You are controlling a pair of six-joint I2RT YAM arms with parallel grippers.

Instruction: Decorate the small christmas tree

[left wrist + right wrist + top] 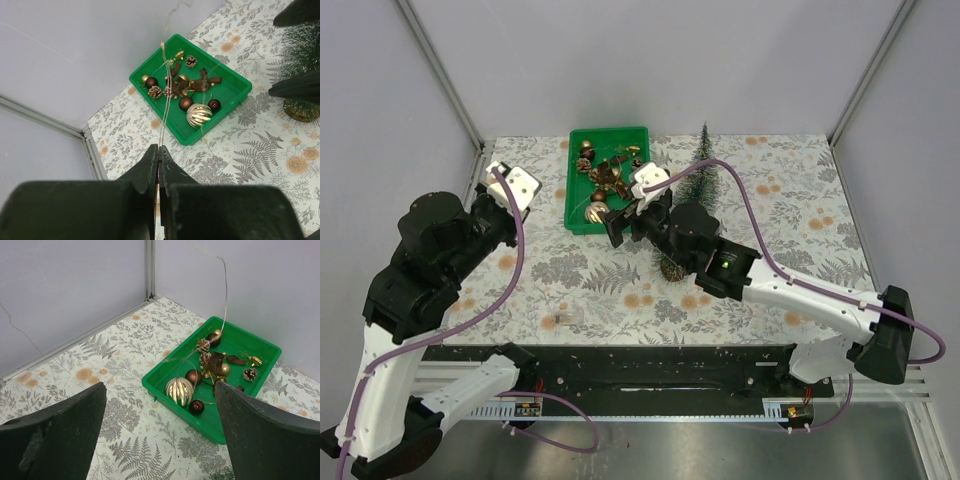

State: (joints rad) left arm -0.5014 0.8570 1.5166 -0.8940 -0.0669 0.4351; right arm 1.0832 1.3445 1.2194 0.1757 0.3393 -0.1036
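Observation:
I can see the golden wire curling slack above my left gripper, so next I pinch the wire's loose part [225, 290] with my right gripper and draw it out before wrapping the small christmas tree.
The small christmas tree [699, 185] stands upright on its wooden base [672, 268], right of the green tray [578, 222]; its lower branches and base [301, 111] also show in the left wrist view. The tray holds a ribbed silver-gold ball [179, 391], brown balls, pine cones and a brown ribbon [202, 82]. My left gripper [160, 150] is shut on a thin golden wire [163, 100] that runs loose in the air from the fingertips. The right gripper [160, 390], in the top view [620, 228] at the tray's near right corner, stands wide open and holds nothing.
A fern-patterned tablecloth [790, 200] covers the table. Grey walls and metal frame posts [149, 270] close in the back and sides. The right arm [720, 262] reaches across in front of the tree's base.

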